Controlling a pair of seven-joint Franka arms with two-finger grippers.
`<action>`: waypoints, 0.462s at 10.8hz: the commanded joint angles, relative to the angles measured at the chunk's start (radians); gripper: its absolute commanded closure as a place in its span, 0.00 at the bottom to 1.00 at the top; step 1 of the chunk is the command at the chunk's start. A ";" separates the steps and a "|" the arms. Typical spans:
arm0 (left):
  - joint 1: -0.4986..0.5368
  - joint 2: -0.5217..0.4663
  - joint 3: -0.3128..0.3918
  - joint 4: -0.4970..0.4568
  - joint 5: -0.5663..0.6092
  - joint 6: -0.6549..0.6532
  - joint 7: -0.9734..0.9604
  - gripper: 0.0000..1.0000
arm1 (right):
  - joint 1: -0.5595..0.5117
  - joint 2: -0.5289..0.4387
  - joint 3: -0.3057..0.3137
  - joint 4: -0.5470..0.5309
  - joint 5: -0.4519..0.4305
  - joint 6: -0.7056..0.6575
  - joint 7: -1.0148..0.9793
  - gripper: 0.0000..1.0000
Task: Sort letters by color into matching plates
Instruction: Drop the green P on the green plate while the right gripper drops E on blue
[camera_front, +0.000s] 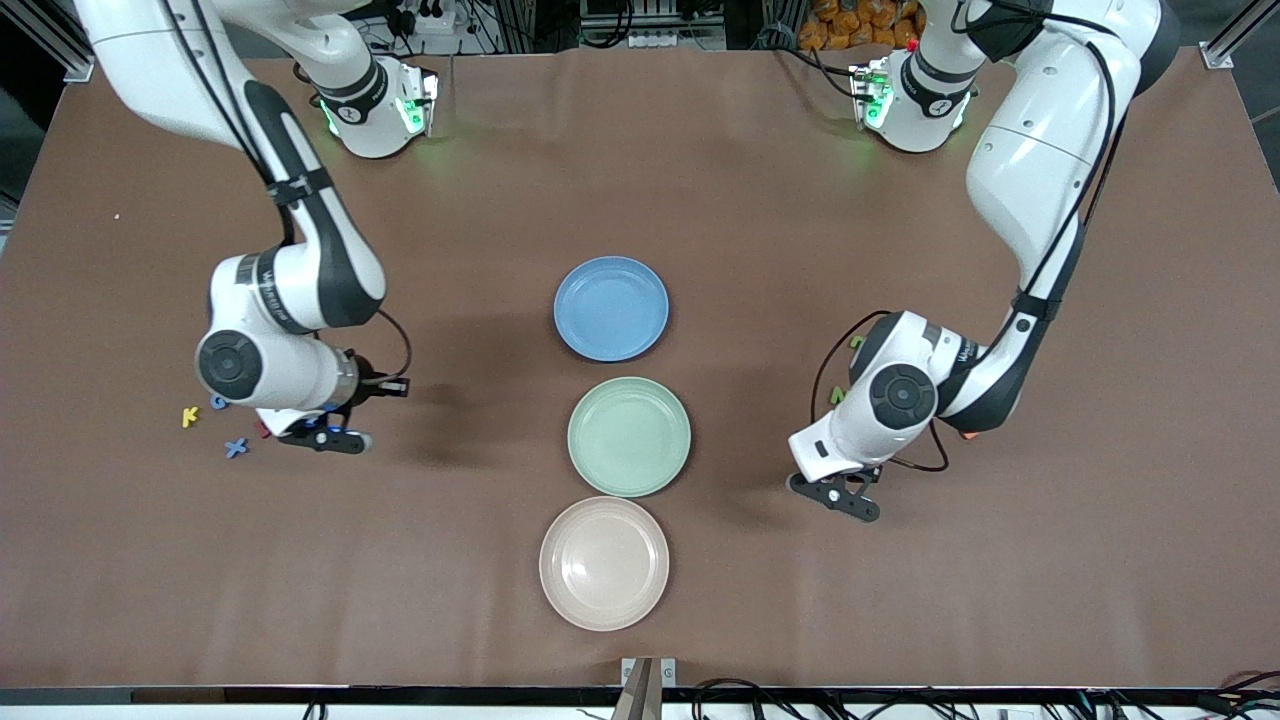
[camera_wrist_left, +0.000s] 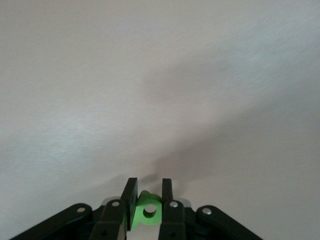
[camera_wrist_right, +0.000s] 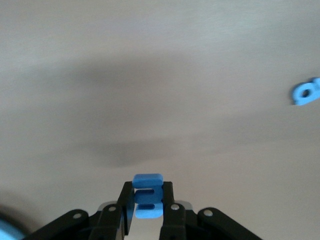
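My left gripper needs to let go of the green letter just inside the green plate's rim (camera_front: 665, 449), on the side nearest that gripper. The letter is now over bare table beside that plate.
Three plates lie in a row mid-table: the blue plate (camera_front: 611, 308) farthest from the front camera, the mint green plate (camera_front: 629, 436) in the middle, the beige-pink plate (camera_front: 604, 563) nearest. All three are bare. My left gripper (camera_front: 845, 497) (camera_wrist_left: 149, 185) is shut on a green letter (camera_wrist_left: 147, 212), over bare table beside the green plate, toward the left arm's end. My right gripper (camera_front: 330, 438) (camera_wrist_right: 148, 186) is shut on a blue letter (camera_wrist_right: 148, 196), over the table toward the right arm's end. Of the held letters, only the green one is fully hidden in the front view.
Near the right gripper lie a yellow letter (camera_front: 189, 416), a blue cross-shaped letter (camera_front: 236, 447), a second blue letter (camera_front: 218, 402) (camera_wrist_right: 305, 92) and a dark red one (camera_front: 262, 430). Two green letters (camera_front: 856, 341) (camera_front: 838, 395) and an orange one (camera_front: 968, 435) peek out beside the left arm.
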 joint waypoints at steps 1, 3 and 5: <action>-0.011 -0.025 -0.053 -0.001 0.020 -0.001 -0.218 1.00 | 0.144 -0.046 0.017 0.004 0.010 0.006 0.162 1.00; -0.013 -0.028 -0.107 -0.001 0.022 -0.001 -0.333 1.00 | 0.194 -0.043 0.079 -0.001 0.018 0.052 0.268 1.00; -0.036 -0.028 -0.121 -0.001 0.023 0.005 -0.405 1.00 | 0.231 -0.033 0.143 -0.013 0.053 0.134 0.401 1.00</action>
